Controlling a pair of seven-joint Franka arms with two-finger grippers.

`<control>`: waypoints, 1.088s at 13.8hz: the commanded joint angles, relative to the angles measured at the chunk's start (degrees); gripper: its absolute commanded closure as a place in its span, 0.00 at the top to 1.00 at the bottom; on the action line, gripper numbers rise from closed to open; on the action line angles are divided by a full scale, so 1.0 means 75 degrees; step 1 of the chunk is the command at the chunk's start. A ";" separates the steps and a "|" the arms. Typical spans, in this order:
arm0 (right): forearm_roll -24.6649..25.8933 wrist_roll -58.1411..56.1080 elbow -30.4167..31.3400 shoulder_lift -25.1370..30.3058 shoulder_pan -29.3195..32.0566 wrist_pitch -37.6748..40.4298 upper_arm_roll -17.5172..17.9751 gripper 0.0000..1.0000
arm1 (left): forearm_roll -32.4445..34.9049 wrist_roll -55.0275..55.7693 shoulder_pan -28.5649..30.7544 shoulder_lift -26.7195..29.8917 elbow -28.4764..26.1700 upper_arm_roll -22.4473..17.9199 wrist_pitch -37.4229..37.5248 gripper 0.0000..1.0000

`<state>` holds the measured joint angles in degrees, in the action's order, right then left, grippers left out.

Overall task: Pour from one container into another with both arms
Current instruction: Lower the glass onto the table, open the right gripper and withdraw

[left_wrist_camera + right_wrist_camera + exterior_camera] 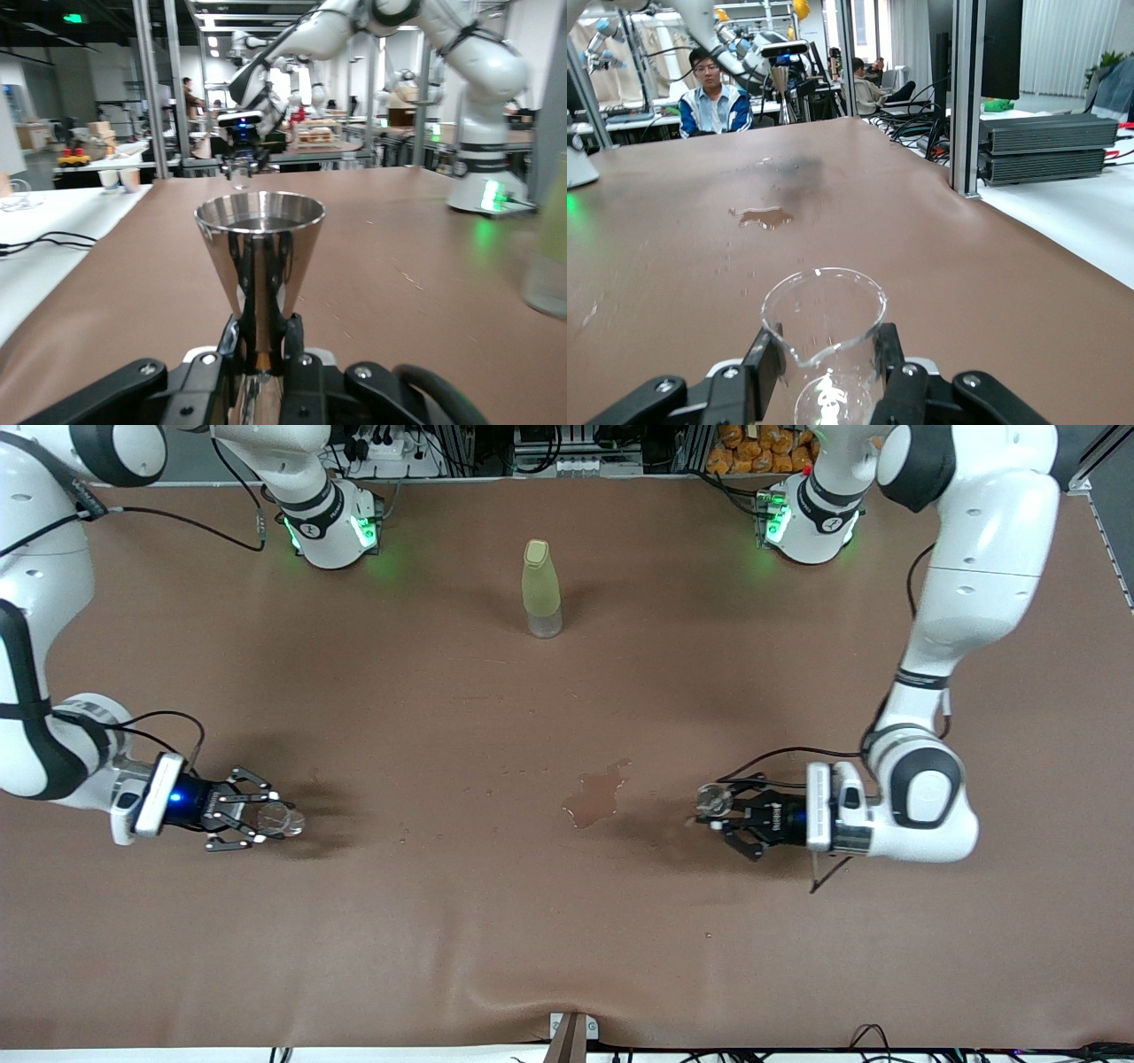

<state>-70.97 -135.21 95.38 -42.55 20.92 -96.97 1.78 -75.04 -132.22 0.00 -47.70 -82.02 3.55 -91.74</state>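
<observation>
My left gripper should put the metal cup down on the brown table cover (pixel 839 792) under my left arm's wrist.
The small silvery cone-shaped cup (pixel 713 801) stands upright toward the left arm's end of the table. My left gripper (pixel 714 816) is shut on its thin base. In the left wrist view the metal cup (pixel 260 235) rises just ahead of the left gripper (pixel 261 335), whose fingers (pixel 294 336) press its narrow stem. The tiny clear cup (pixel 283 819) is upright toward the right arm's end, held in my right gripper (pixel 273 820). In the right wrist view the clear cup (pixel 824 319) sits between the pads of the right gripper (pixel 824 359). Whether either cup touches the table cannot be told.
A tall yellow-green bottle (pixel 541 589) stands mid-table, farther from the front camera than both cups. A small puddle (pixel 595 797) lies on the brown table cover between the two grippers, closer to the metal cup. Small droplets dot the cover around it.
</observation>
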 commanded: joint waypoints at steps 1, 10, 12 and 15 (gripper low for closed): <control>0.0752 -0.0347 -0.0776 -0.0923 0.0782 0.0682 0.0173 0.17 | 0.0546 -0.0544 0.0654 0.0185 -0.0290 0.0090 0.0733 0.00; 0.1177 -0.1038 -0.1257 -0.1791 0.1336 0.0683 0.0173 0.47 | 0.1298 -0.1706 0.2576 0.0044 -0.1004 0.0078 0.1170 0.00; 0.1200 -0.1050 -0.1257 -0.1839 0.1429 0.0695 0.0173 0.53 | 0.1438 -0.1881 0.2905 -0.0143 -0.1040 0.0055 0.1170 0.00; 0.1283 -0.1050 -0.1257 -0.1839 0.1546 0.0695 0.0173 0.68 | 0.1451 -0.2093 0.3140 -0.0517 -0.1017 0.0019 0.1158 0.00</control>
<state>-63.21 -143.15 87.86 -55.09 30.33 -92.80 1.76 -64.90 -146.53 22.72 -50.46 -89.61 3.37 -83.82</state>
